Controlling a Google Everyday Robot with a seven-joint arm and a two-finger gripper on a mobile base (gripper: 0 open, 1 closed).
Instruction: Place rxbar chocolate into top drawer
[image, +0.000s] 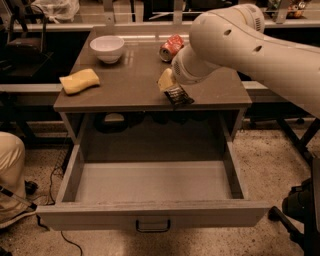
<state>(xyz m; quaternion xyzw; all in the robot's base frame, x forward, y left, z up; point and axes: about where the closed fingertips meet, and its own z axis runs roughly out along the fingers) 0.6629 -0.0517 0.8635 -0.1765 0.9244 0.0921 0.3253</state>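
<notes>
I will let go of the rxbar chocolate with my gripper on the back half of the top drawer's grey bottom (174, 154).
The rxbar chocolate (178, 96), a black wrapper with pale lettering, hangs tilted over the front right edge of the tabletop. My gripper (170, 86) is shut on its upper end, and the big white arm comes in from the upper right. The top drawer (150, 216) stands pulled fully out below the table. It has a plain grey front panel, a small dark handle (152, 226) at its centre, and a bare grey floor. The bar is above the tabletop's front right part, not yet over the drawer.
On the brown table (125, 90) are a white bowl (107, 47) at the back left, a yellow sponge (79, 81) at the left and a red can (171, 47) lying at the back. A person's leg (10, 175) is at the far left, and dark equipment (300, 205) at the lower right.
</notes>
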